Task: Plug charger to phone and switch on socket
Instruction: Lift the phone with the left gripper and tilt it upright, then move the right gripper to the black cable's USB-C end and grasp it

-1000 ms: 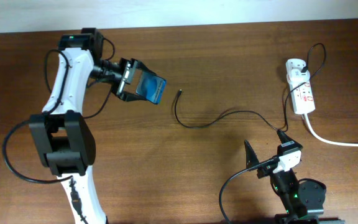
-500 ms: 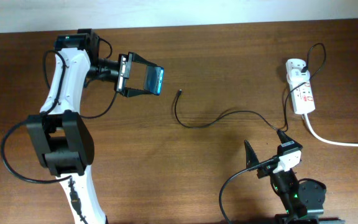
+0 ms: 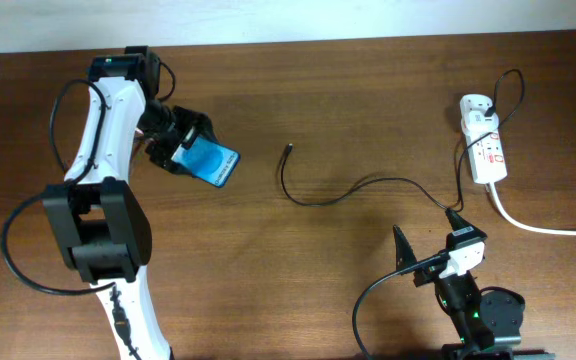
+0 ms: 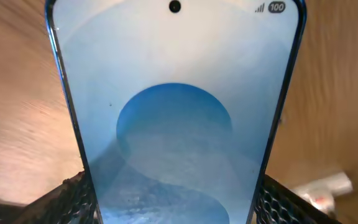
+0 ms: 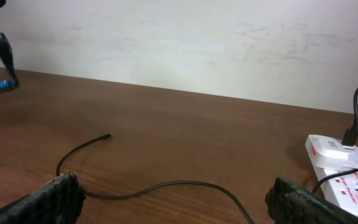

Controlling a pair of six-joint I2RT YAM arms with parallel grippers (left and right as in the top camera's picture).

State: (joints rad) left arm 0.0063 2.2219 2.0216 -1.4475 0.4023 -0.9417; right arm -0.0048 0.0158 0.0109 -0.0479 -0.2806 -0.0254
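Note:
My left gripper is pinching the phone across its long edges. My right gripper should take the phone's loose end (image 3: 224, 168) while my left gripper takes hold again from the side.
My left gripper (image 3: 175, 152) is shut on the phone (image 3: 208, 163), a slim phone with a blue screen, held at the table's back left. The phone fills the left wrist view (image 4: 176, 106), between my two fingers. The charger's black cable (image 3: 358, 186) lies across the middle of the table, its plug tip (image 3: 289, 149) to the right of the phone and apart from it. The cable also shows in the right wrist view (image 5: 166, 185). The white socket (image 3: 484, 150) lies at the back right. My right gripper (image 3: 430, 250) is open and empty near the front edge.
The socket's thick white cord (image 3: 538, 227) runs off the right edge. The black cable runs up to a plug in the socket's far end (image 5: 351, 134). A pale wall stands behind the table (image 5: 197, 43). My left arm (image 3: 103, 130) reaches along the table's left side.
My left gripper has turned and dropped towards the table with the phone, moving it left and nearer; the screen now faces up. The right arm and cable have not moved.

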